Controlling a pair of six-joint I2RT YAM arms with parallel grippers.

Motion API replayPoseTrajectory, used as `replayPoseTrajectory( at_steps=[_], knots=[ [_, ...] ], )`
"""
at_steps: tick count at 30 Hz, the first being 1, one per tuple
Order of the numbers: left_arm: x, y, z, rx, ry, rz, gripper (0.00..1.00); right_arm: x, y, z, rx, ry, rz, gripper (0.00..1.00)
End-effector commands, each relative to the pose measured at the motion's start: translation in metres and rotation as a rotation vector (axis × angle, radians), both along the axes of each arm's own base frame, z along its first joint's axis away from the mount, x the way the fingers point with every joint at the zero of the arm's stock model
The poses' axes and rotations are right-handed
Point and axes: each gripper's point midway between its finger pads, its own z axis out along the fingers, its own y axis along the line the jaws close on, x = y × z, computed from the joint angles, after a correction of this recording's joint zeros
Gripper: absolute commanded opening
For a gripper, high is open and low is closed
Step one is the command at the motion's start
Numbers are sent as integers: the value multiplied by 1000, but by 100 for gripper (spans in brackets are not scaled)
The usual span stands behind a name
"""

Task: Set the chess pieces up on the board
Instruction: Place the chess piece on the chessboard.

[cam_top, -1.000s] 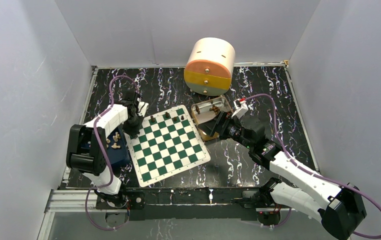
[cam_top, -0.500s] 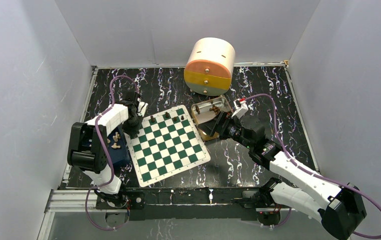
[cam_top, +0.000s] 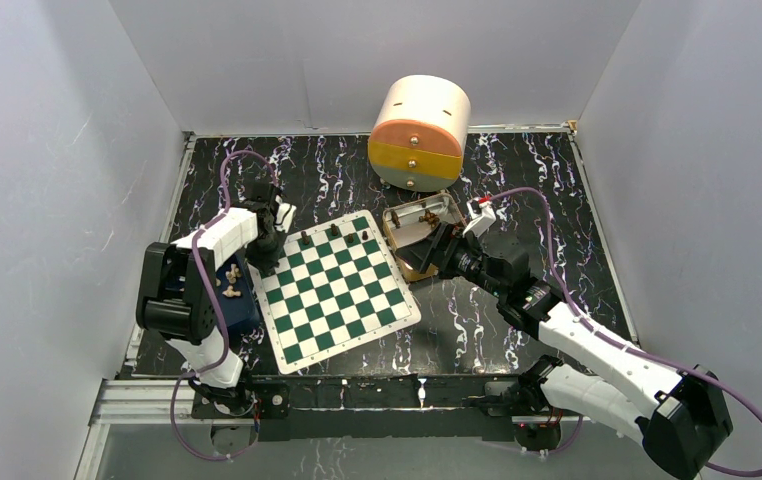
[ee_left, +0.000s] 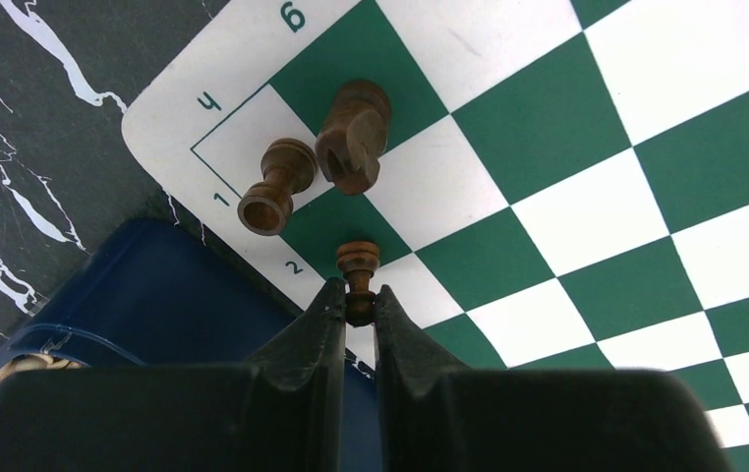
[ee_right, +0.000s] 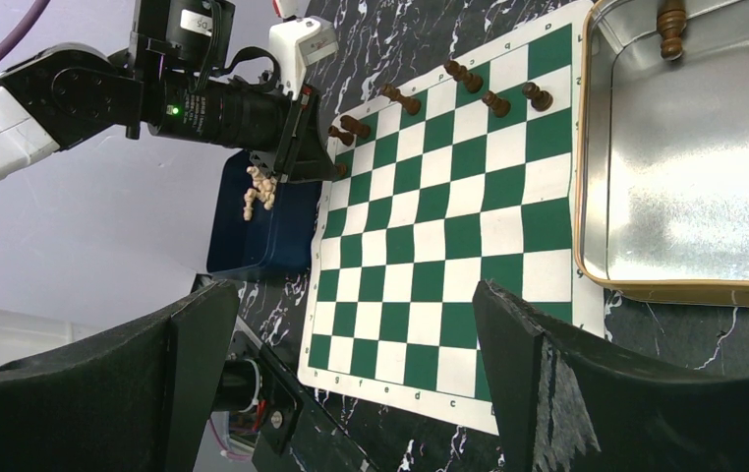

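Note:
The small brown pawn is to go on the green edge square (cam_top: 268,269) (ee_left: 349,242) beside the rook-like piece. I need to open my left gripper there to let go of the pawn.
The green-and-white board (cam_top: 342,300) lies mid-table. Several dark brown chess pieces (cam_top: 334,232) stand along its far edge. My left gripper (ee_left: 358,303) is shut on the round head of a small brown pawn (ee_left: 358,261), hanging over the board's edge by the "2" mark. A rook-like piece (ee_left: 277,185) and a knight (ee_left: 354,138) stand on the corner squares just beyond it. In the top view the left gripper (cam_top: 268,260) is at the board's far left corner. My right gripper (ee_right: 351,315) stands wide open with nothing in it, by the tan tray (cam_top: 404,218).
A blue tray (cam_top: 241,306) with pale pieces (cam_top: 229,284) sits left of the board, under the left arm. The tan metal tray (ee_right: 685,197) holds a brown piece (ee_right: 672,25). A round drawer box (cam_top: 419,135) stands at the back.
The left arm's elbow has shifted slightly while its gripper stays at the board's corner with the pawn. The right arm has not moved.

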Motion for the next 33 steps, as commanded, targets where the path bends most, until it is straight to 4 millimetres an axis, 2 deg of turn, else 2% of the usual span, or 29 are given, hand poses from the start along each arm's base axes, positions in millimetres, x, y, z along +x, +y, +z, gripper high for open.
replayPoseTrajectory(
  at_steps=[1, 10, 19, 22, 33],
  knots=[
    [0, 3, -2, 7, 9, 0, 11, 5, 3, 18, 29, -60, -3, 99],
    [6, 2, 5, 0, -7, 2, 28, 5, 5, 16, 30, -52, 3, 99],
    [8, 3, 11, 8, -30, 7, 30, 5, 5, 14, 30, -52, 5, 99],
    [10, 4, 12, 11, -39, 6, 29, 5, 6, 12, 27, -47, 8, 99],
    [9, 4, 11, 13, -42, 3, 11, 4, 6, 12, 29, -45, 12, 99]
  ],
)
